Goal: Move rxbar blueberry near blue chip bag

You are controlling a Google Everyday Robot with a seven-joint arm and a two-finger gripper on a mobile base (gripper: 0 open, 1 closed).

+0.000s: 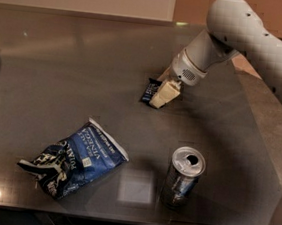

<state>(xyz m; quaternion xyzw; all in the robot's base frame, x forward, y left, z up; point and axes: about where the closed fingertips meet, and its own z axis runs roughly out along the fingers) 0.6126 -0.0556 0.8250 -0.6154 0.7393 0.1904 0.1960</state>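
Note:
Next, my gripper sets the rxbar blueberry, now at the table's middle, down on the table, just off the blue chip bag's edge (128,128) facing my arm.
The rxbar blueberry (149,89) is a small dark navy wrapper at the middle of the dark table (59,76). My gripper (159,97) comes down from the upper right with its cream fingers (166,92) closed on the bar's right side, and the bar is tilted up, partly hidden behind them. The blue chip bag (78,159) lies crumpled at the front left of the table, well below and left of the gripper.
A silver-and-blue drink can (183,177) with an open top stands at the front right, below the gripper. The table's front edge runs along the bottom, and its right edge lies under my arm (249,35).

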